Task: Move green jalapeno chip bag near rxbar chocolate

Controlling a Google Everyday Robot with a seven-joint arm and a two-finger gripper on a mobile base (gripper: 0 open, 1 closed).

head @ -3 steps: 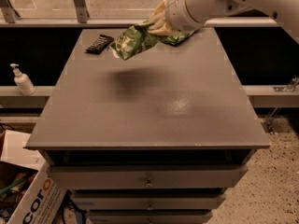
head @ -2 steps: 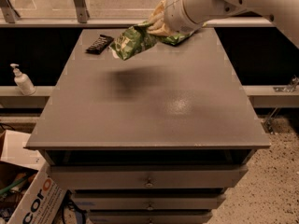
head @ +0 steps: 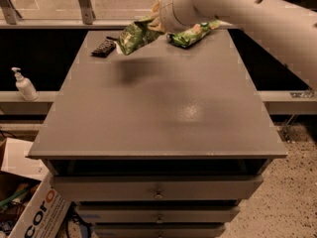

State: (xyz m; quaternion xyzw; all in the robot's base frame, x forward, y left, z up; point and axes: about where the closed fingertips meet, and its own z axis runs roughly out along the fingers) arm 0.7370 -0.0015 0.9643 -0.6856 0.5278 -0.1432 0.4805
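Next, I set the green jalapeno chip bag down and let go of it on the grey tabletop (head: 122,49), close up against the rxbar chocolate.
The green jalapeno chip bag (head: 132,36) hangs tilted in the air over the back left of the grey table (head: 158,113), with its shadow on the tabletop below it. My gripper (head: 157,15) is at the bag's right end, shut on it, and my white arm comes in from the upper right. The rxbar chocolate (head: 104,47), a small black bar, lies flat at the table's back left corner, just left of the bag's lower tip.
A bright-green bag (head: 192,33) about as large lies on the table at the back, partly under my arm. A soap dispenser (head: 24,86) stands on a ledge to the left. A cardboard box (head: 34,207) sits on the floor at the lower left. Drawers (head: 158,192) are below the tabletop.
The gripper has carried the chip bag a little left and toward the back, closer to the black bar. More of the bright-green bag behind the arm now shows.
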